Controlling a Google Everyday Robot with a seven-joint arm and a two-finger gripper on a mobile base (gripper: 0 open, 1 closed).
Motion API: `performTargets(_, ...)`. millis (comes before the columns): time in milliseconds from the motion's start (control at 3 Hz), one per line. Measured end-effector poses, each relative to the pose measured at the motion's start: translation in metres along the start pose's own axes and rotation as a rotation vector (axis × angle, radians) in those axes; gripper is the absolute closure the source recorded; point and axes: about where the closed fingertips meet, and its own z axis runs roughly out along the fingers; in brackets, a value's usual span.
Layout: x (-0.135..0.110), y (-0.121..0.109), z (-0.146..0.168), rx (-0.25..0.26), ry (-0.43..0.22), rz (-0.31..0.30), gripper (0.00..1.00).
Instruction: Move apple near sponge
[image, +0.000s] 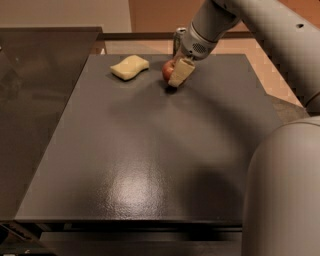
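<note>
Next, my gripper sets the red apple, now at the table's far middle, on the table snug (147, 74) against the sponge. It will let go of it there, on the side of the sponge facing the can.
A red apple (167, 70) sits at the far middle of the dark table, held in my gripper (176, 75). Its tan fingers (180, 72) are closed around the apple, which is mostly hidden behind them. The pale yellow sponge (130, 67) lies flat on the table to the left of the apple, a short gap away. The grey arm reaches in from the upper right.
A soda can (178, 37) stands at the table's far edge, mostly hidden behind the gripper wrist. The dark table (150, 165) has its near edge at the bottom. An opaque dark brown surface (35, 100) adjoins the left side. The robot's grey body (285, 195) fills the lower right.
</note>
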Motion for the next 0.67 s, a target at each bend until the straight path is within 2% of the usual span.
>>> performTargets(667,-0.025,-0.008,0.021,-0.004,-0.012,-0.055,1.0)
